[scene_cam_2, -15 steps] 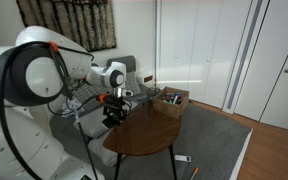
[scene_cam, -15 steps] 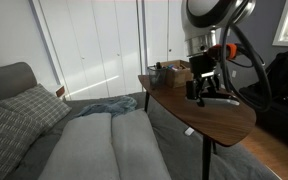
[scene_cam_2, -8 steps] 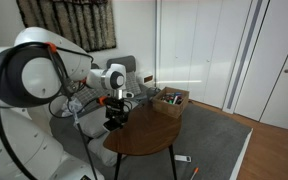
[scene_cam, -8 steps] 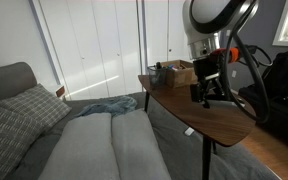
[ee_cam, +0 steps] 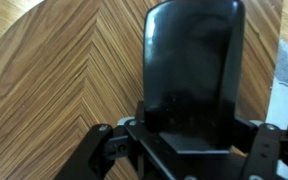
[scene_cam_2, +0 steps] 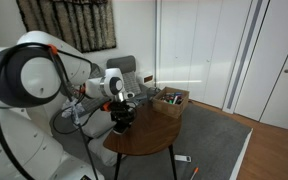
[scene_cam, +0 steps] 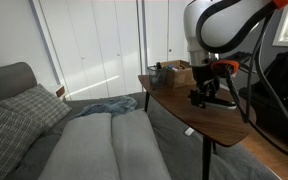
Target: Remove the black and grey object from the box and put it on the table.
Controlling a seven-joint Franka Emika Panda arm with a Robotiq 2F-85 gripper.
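I should release the black and grey object on the table's rounded end [scene_cam: 227, 120], far from the tan box. The object is now low over the table near that end.
My gripper [ee_cam: 190, 150] is shut on the black and grey object [ee_cam: 194, 60], a flat dark slab with rounded corners that fills the middle of the wrist view. It hangs just over the wooden table [ee_cam: 64, 90], low to the surface. In both exterior views the gripper [scene_cam: 206, 96] [scene_cam_2: 124, 119] sits over the table near its rounded end, far from the tan box. The tan box [scene_cam: 175, 72] [scene_cam_2: 171, 100] stands at the table's far end, apart from the gripper. Whether the object touches the tabletop I cannot tell.
A grey sofa with cushions [scene_cam: 44, 120] lies beside the table. White closet doors [scene_cam: 94, 45] stand behind. A small dark item [scene_cam: 156, 68] sits at the box. The table edge [ee_cam: 14, 30] curves close by in the wrist view.
My gripper has come down and shifted a little over the tabletop with the dark object still in it. The box has not moved.
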